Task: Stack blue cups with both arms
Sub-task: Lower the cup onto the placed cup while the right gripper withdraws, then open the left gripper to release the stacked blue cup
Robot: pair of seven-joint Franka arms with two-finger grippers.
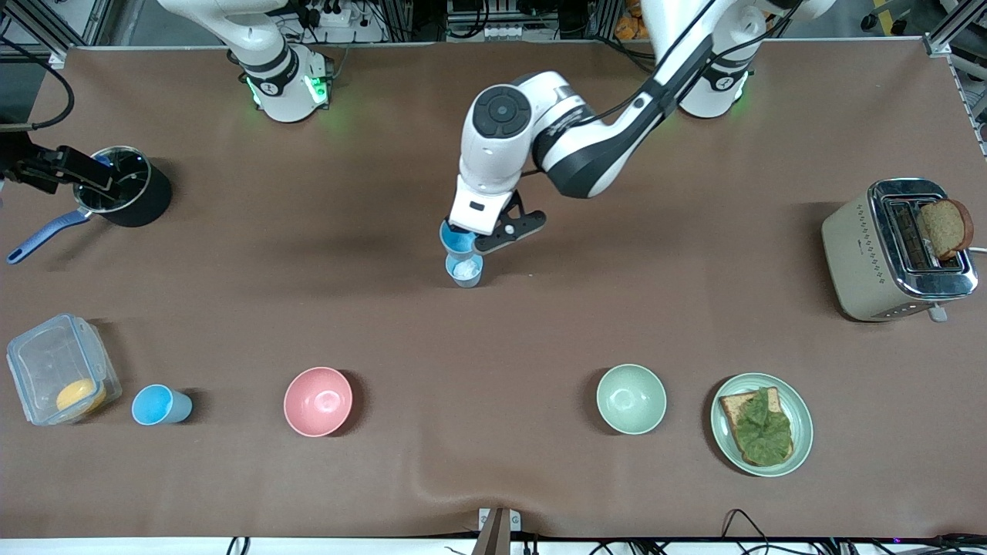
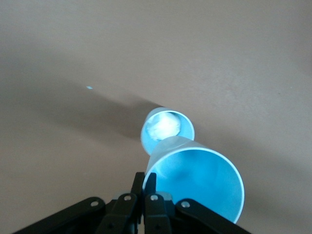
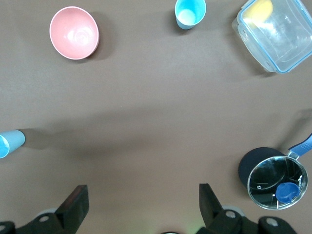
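Observation:
The robot's left gripper should release the tilted blue cup inside the paler blue cup point(image 1: 462, 264) point(image 2: 165, 127) that stands just below it in the middle of the table.
My left gripper point(image 1: 476, 243) is shut on the rim of a blue cup point(image 1: 457, 238) and holds it tilted just above a second blue cup point(image 1: 465, 270), paler inside, that stands mid-table. In the left wrist view the fingers point(image 2: 145, 181) pinch the wall of the held cup point(image 2: 197, 178), with the standing cup point(image 2: 167, 127) just past it. A third blue cup point(image 1: 158, 405) stands beside the plastic box, also in the right wrist view point(image 3: 190, 12). My right gripper point(image 3: 141, 187) is open and empty, high over the table at the right arm's end, at the left edge of the front view.
A pink bowl point(image 1: 318, 401) and green bowl point(image 1: 631, 398) sit near the front camera. A plate with toast and lettuce point(image 1: 761, 423), a toaster point(image 1: 898, 248), a lidded plastic box point(image 1: 58, 370) and a black saucepan point(image 1: 127, 193) stand toward the table's ends.

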